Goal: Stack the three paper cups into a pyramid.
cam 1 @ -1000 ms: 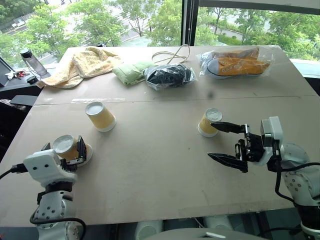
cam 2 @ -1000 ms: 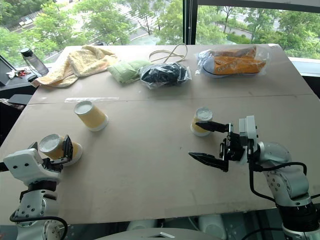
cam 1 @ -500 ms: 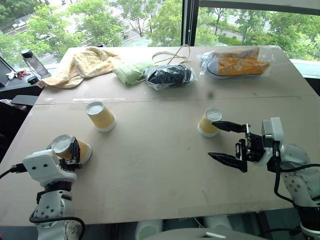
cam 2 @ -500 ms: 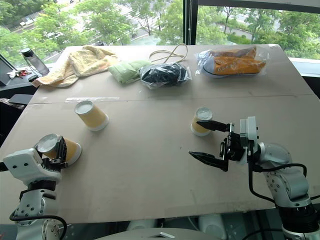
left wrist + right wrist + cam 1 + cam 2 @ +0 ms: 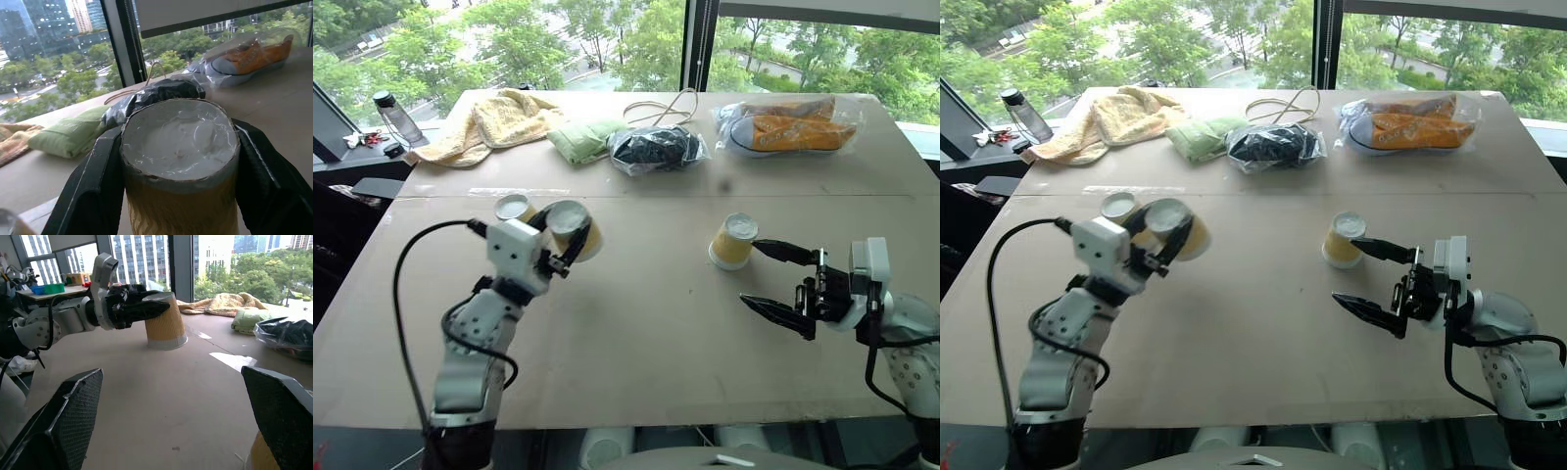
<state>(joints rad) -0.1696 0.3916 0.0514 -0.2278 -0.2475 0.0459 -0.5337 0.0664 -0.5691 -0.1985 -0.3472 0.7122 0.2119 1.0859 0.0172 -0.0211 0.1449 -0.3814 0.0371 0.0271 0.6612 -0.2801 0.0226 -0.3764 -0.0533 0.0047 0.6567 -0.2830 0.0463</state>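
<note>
Next, I let go of the paper cup in my left gripper on the table [image 5: 688, 257], beside the paper cup near my right gripper.
My left gripper [image 5: 570, 235] is shut on one paper cup [image 5: 578, 227] and holds it tilted above the table; its white bottom [image 5: 180, 142] sits between the black fingers [image 5: 90, 193]. From the right wrist the same held cup [image 5: 166, 323] is seen side-on. Just behind the left gripper, a second paper cup [image 5: 514, 208] stands upside down on the table. The third paper cup [image 5: 734, 241] stands upside down right of centre. My right gripper [image 5: 775, 282] is open and empty, its upper fingertip close beside that cup. No pyramid stands.
Along the table's far side lie a yellow towel [image 5: 494, 119], a green cloth [image 5: 579, 139], a black plastic bag [image 5: 658, 149], a looped cord [image 5: 661, 103] and bagged orange shoes [image 5: 788, 125]. A bottle [image 5: 393, 116] stands off the far left corner.
My left gripper shut on the near-left cup, lifted it and carried it forward and right, up beside the second cup. The right gripper stayed open and shifted slightly. The camera view shifted.
</note>
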